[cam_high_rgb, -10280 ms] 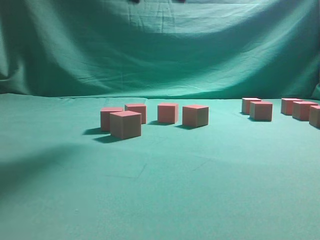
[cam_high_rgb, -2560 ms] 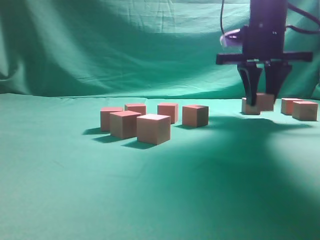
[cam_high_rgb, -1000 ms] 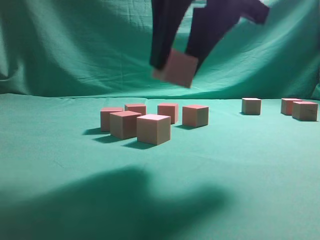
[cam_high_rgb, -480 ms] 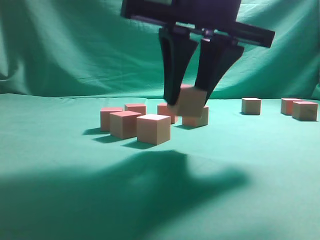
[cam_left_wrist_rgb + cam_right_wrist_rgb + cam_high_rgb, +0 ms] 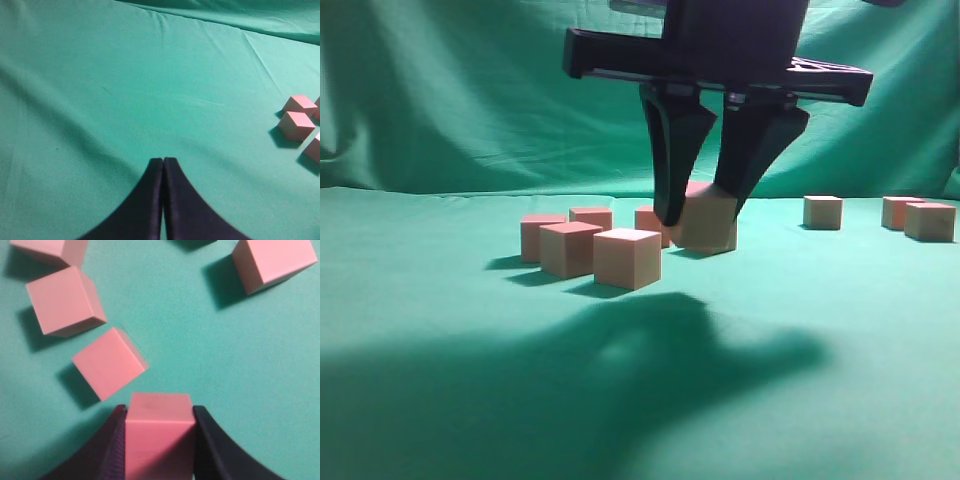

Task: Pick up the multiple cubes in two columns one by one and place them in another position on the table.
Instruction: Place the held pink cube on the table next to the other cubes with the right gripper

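Next, my right gripper releases the pink cube on the bare green cloth (image 5: 699,272) (image 5: 143,434), close beside the near cube.
My right gripper (image 5: 701,218) is shut on one pink cube (image 5: 708,226), held low at the right end of the left group of cubes on the green table (image 5: 800,340). In the right wrist view that cube (image 5: 159,416) sits squarely between the black fingers (image 5: 206,440) of the gripper (image 5: 159,410). Loose cubes lie close by: one tilted (image 5: 110,362), another beyond it (image 5: 64,300). Whether the held cube touches the cloth I cannot tell. My left gripper (image 5: 163,161) is shut and empty, hovering over bare cloth with cubes (image 5: 296,124) at its right edge.
The left group includes a near cube (image 5: 627,257) and two behind it (image 5: 570,248) (image 5: 542,237). Three cubes remain far right (image 5: 822,211) (image 5: 900,210) (image 5: 930,220). A wrinkled green backdrop (image 5: 470,100) hangs behind the table. The arm's shadow falls across the front cloth.
My right gripper has come down with the cube from above the left group to just above the table at its right end. Another cube has moved from the far right to the front of the left group.
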`<state>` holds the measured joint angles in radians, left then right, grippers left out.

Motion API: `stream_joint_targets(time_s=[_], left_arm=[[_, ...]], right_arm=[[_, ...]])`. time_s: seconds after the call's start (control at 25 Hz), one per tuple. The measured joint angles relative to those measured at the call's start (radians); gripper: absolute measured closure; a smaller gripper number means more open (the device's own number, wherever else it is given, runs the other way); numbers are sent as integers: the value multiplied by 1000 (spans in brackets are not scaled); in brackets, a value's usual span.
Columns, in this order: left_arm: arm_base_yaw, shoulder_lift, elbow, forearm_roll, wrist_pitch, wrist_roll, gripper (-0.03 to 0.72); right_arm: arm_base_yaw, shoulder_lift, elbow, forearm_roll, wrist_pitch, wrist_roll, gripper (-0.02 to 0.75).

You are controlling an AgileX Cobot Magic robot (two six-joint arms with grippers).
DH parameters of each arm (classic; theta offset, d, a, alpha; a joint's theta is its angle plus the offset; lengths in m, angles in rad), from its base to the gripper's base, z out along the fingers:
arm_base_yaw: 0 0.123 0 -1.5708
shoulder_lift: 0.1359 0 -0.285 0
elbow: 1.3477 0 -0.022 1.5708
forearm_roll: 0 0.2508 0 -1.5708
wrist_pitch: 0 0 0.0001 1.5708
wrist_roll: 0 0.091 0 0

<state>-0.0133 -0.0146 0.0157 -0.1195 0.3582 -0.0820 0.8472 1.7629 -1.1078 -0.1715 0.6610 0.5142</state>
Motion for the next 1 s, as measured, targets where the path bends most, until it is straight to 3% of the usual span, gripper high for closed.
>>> stream_joint_targets(time_s=[1.0], left_arm=[[0, 0, 0, 0, 0, 0, 688]], right_arm=[[0, 72, 0, 70, 14, -37, 475]])
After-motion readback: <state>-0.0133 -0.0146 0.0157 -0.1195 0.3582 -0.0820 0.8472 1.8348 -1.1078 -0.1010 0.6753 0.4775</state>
